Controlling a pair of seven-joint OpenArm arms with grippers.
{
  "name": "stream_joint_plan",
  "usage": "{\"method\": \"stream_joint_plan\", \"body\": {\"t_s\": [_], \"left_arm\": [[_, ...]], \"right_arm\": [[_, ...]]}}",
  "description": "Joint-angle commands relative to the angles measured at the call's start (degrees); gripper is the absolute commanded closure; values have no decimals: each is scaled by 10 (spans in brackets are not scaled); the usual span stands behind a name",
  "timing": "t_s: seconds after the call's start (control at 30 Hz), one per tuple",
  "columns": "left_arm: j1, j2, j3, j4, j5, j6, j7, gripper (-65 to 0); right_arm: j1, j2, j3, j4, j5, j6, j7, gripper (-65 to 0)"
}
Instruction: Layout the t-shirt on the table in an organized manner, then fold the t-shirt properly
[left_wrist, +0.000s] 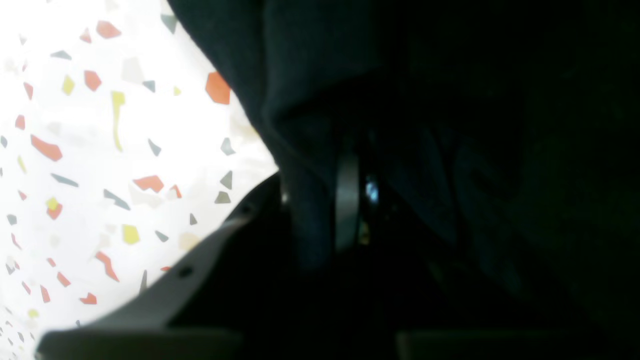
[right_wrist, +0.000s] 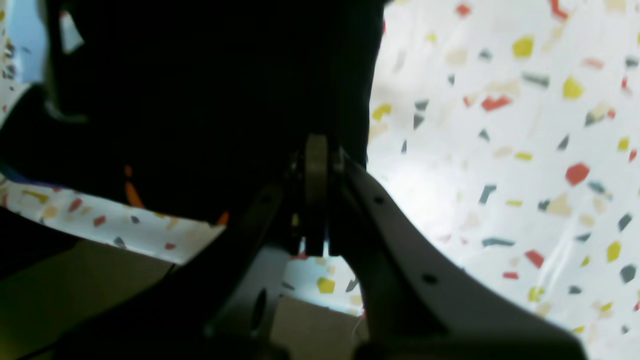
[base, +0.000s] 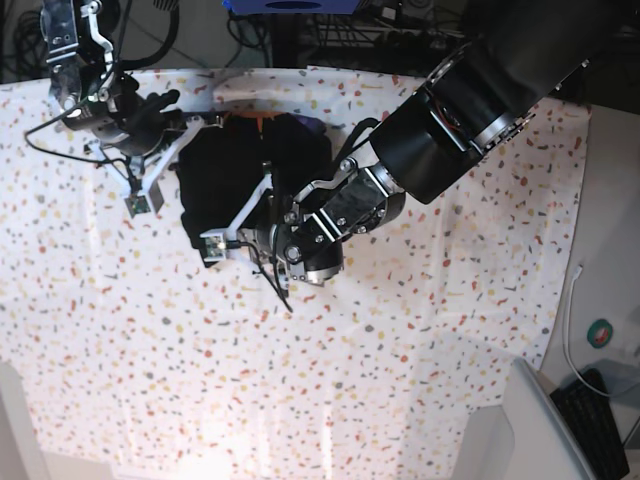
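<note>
I need to release the black t-shirt's edge at the heap's outer side (base: 197, 231), where my left gripper holds it.
The black t-shirt (base: 240, 175) lies bunched in a dark heap at the far middle of the speckled table (base: 400, 350), with an orange mark at its collar (base: 262, 117). My left gripper (base: 266, 175) reaches into the heap from the right. In the left wrist view its jaws (left_wrist: 347, 200) are shut on a fold of the t-shirt (left_wrist: 450, 125). My right gripper (base: 205, 120) sits at the heap's far-left corner. In the right wrist view it (right_wrist: 316, 150) is shut on nothing, above the t-shirt (right_wrist: 200, 100).
The table's far edge (right_wrist: 125, 235) runs close behind the right gripper. Cables and a blue object (base: 290, 5) lie beyond it. A white cable (base: 572, 310) and a keyboard (base: 590, 415) are off the table's right side.
</note>
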Motion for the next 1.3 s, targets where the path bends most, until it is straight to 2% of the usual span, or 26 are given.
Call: {"method": "stream_joint_plan", "body": {"t_s": [0.0,0.13,0.17,0.33,0.4,0.47,0.5,0.57,0.63,0.7,0.8,0.87,0.97,1.1,1.17,1.27], "left_arm": [[-13,11,-2,21,4,0,-3,0],[-13,10,-2,64,6,0,-1,0],[-14,7,-2,76,6,0,6,-63],[-26,2,-1,117,2,0,67,-481],[-28,2,-2,126,2,0,75,-574],[-27,-4,-13,149,1,0,79,-632],[-21,-12,-36,173,1,0,86,-629],[13,-17,-98,248,-9,0,119,-581],[61,-20,-168,336,-28,0,153,-479],[128,-33,-225,408,-39,0,166,-311],[221,-40,-283,460,-24,3,137,-3],[269,-42,-326,464,-8,4,103,0],[345,-42,-426,464,11,4,46,0],[416,-54,-551,457,9,4,-1,0],[438,-60,-594,448,-2,3,-15,0],[459,-81,-663,425,-47,3,-22,0]], "right_arm": [[0,-1,1,8,5,1,10,0],[-1,-1,3,8,5,1,8,0],[-1,-1,3,8,5,1,8,0],[-2,-1,4,7,5,1,7,0],[-2,0,4,7,5,1,7,0],[-2,0,3,10,5,1,7,0],[-3,0,3,12,5,1,7,0],[-13,0,4,14,5,1,7,0],[-22,1,4,28,5,1,10,0],[-33,2,4,44,5,1,11,0],[-37,3,4,50,5,1,12,0],[-32,4,4,47,4,1,12,0],[-1,30,1,48,4,1,12,0],[83,37,4,28,4,1,6,0],[131,41,-1,5,4,3,-15,0],[215,36,-26,-40,5,5,-79,0]]}}
